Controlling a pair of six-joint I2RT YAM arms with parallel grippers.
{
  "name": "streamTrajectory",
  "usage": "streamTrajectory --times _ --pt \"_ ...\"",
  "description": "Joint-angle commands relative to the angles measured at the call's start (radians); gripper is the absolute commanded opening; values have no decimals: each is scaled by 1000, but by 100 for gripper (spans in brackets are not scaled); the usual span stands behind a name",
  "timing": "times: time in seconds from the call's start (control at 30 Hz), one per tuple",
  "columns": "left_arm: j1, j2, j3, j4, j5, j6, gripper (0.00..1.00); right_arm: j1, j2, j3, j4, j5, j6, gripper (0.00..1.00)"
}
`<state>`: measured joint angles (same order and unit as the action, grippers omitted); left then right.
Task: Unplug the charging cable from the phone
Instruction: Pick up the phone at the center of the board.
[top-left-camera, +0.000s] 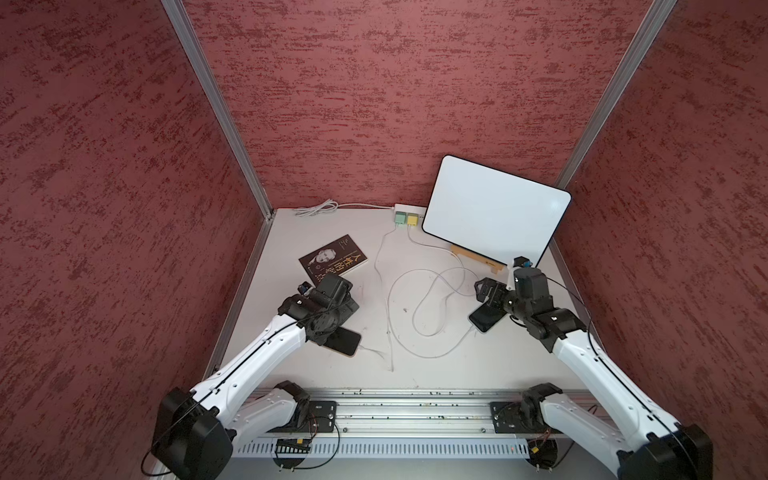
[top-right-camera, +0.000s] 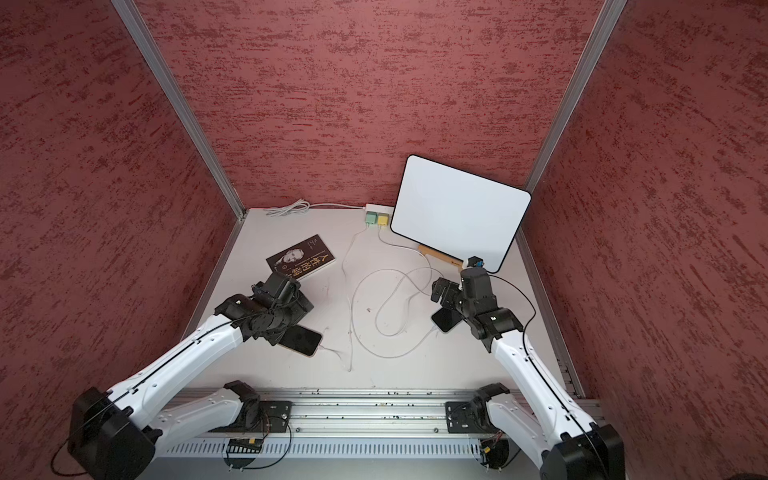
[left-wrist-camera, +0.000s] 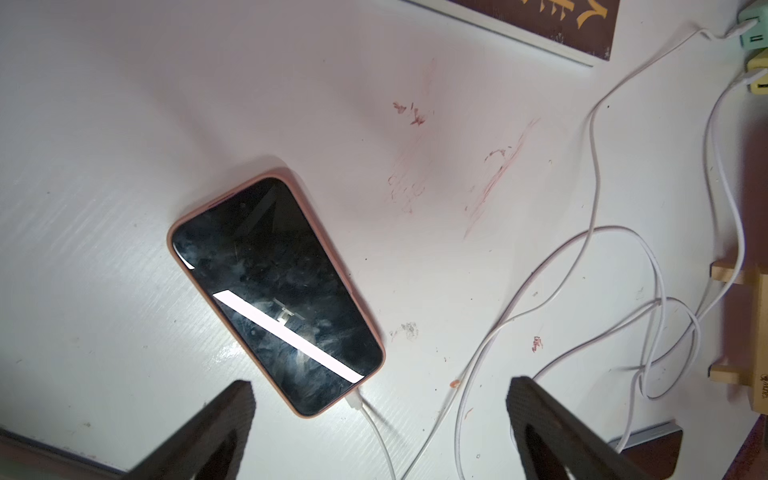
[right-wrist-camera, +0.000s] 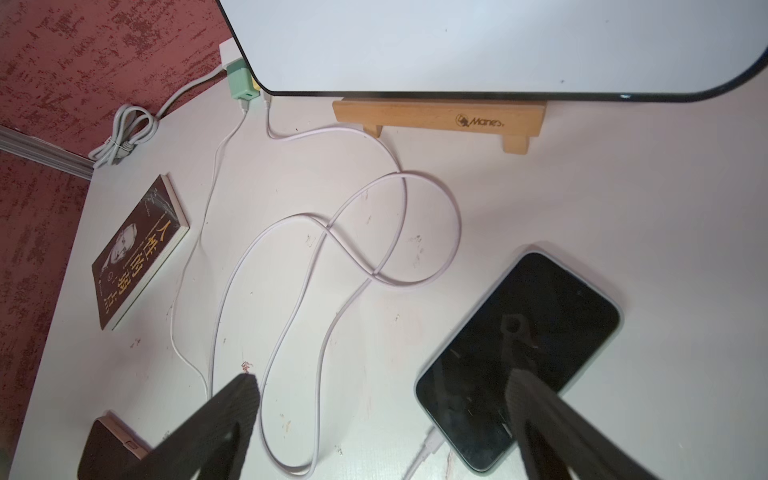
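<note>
The left gripper of mine should next close across the long sides of the pink-cased phone (top-left-camera: 339, 339) (left-wrist-camera: 276, 296), around its middle, so the end with the plug stays free.
Two phones lie face up on the white table, each with a white charging cable plugged into its end. The pink-cased phone (left-wrist-camera: 274, 291) shows in both top views (top-left-camera: 347, 343), its plug (left-wrist-camera: 353, 402) lying between the fingers of my left gripper (left-wrist-camera: 382, 386), which is open above it and holds nothing. The dark phone with a pale rim (right-wrist-camera: 540, 307) lies at the right (top-left-camera: 484, 322), with its plug (right-wrist-camera: 430, 444) at its near end. My right gripper (right-wrist-camera: 381, 377) is open over it, and one finger (right-wrist-camera: 540, 415) stands in front of the screen.
Loose cable loops (top-left-camera: 419, 307) cross the middle of the table and run to green (top-left-camera: 400, 217) and yellow (top-left-camera: 412, 218) chargers at the back wall. A book (top-left-camera: 333, 258) lies behind the left arm. A whiteboard (top-left-camera: 494, 210) leans on a wooden stand (top-left-camera: 478, 257) at back right.
</note>
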<state>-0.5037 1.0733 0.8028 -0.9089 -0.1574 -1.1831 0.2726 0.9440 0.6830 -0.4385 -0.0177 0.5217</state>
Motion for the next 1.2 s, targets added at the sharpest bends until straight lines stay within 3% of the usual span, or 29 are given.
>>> streamTrajectory --times 0.0,0.23,0.83,1.17 --pt "-12 -4 -43 -67 -29 -121 100 8 -7 -16 25 16 16 99" --pt "-30 1 -114 -43 23 -218 100 9 1 -38 33 10 19 99" --pt "20 225 -17 1 69 -199 100 9 10 -45 35 18 29 99" --pt "47 264 -53 57 129 -228 100 9 10 -57 43 33 35 99"
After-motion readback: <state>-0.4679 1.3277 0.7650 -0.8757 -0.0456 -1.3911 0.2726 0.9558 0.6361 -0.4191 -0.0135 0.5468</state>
